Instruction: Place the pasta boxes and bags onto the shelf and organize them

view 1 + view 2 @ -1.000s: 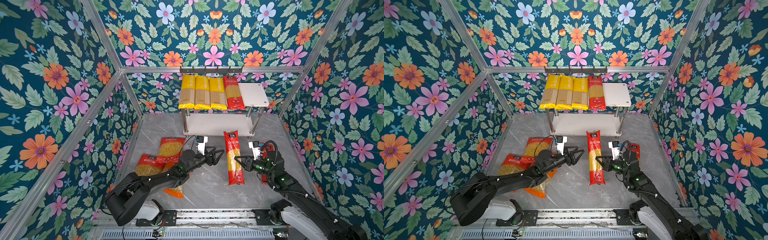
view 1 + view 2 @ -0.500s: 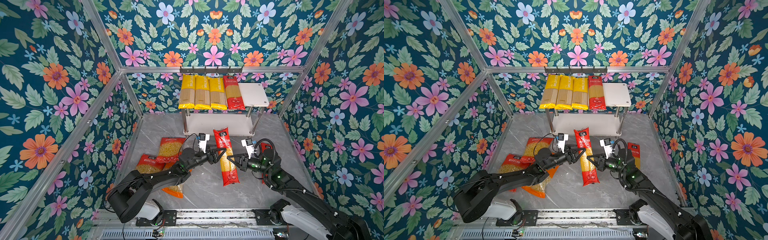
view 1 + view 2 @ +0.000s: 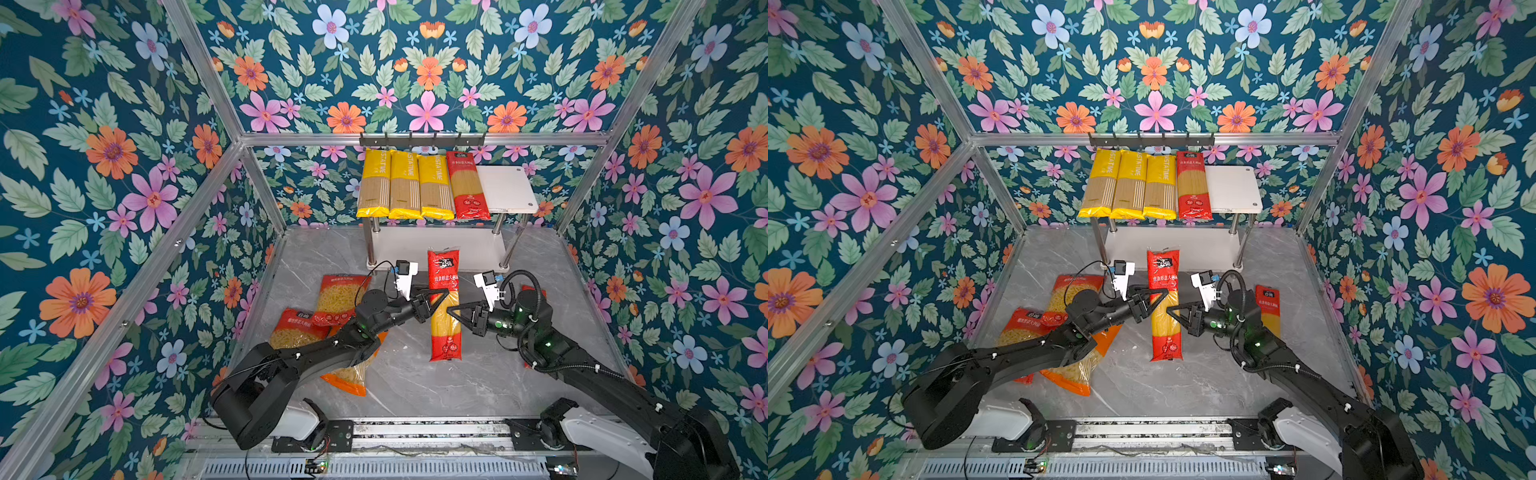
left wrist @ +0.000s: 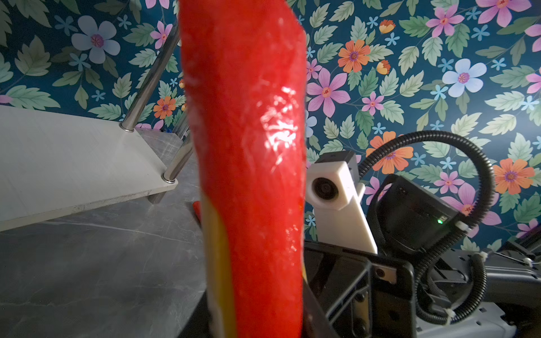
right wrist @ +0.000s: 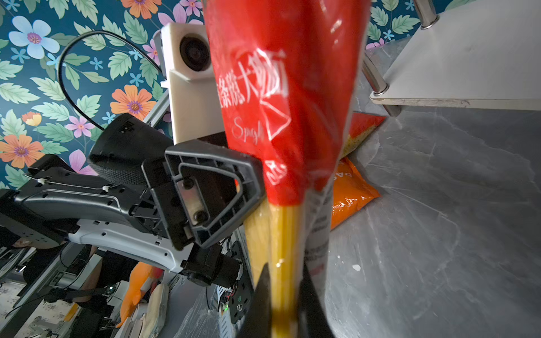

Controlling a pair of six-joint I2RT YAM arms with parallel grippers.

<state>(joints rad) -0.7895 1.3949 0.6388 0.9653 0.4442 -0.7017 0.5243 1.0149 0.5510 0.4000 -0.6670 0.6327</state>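
The robot's right gripper holds the spaghetti pack by its yellow middle, too high up to push it onto the shelf, so it should take its lower red end [image 3: 446,346].
A long red spaghetti pack [image 3: 444,328] [image 3: 1165,332] hangs above the grey floor, its length pointing at the shelf [image 3: 505,189]. My left gripper [image 3: 444,296] [image 4: 254,322] is shut on the pack's upper red part [image 4: 248,146]. My right gripper [image 3: 453,311] [image 5: 284,292] is shut on the pack's clear yellow middle [image 5: 281,87] from the opposite side. The shelf's top board carries three yellow packs [image 3: 405,185] and one red pack [image 3: 467,187] side by side, with bare board to their right. Its lower board [image 3: 436,245] is bare.
Two red macaroni bags [image 3: 338,297] [image 3: 297,328] and an orange one [image 3: 349,374] lie on the floor under my left arm. Another red spaghetti pack [image 3: 1266,307] lies under my right arm. A black hook rail [image 3: 422,140] runs above the shelf. Flowered walls close in the back, left and right sides.
The right gripper lifted the red pack off the floor and swung it left toward the middle. The left gripper reached over and closed its jaws on it.
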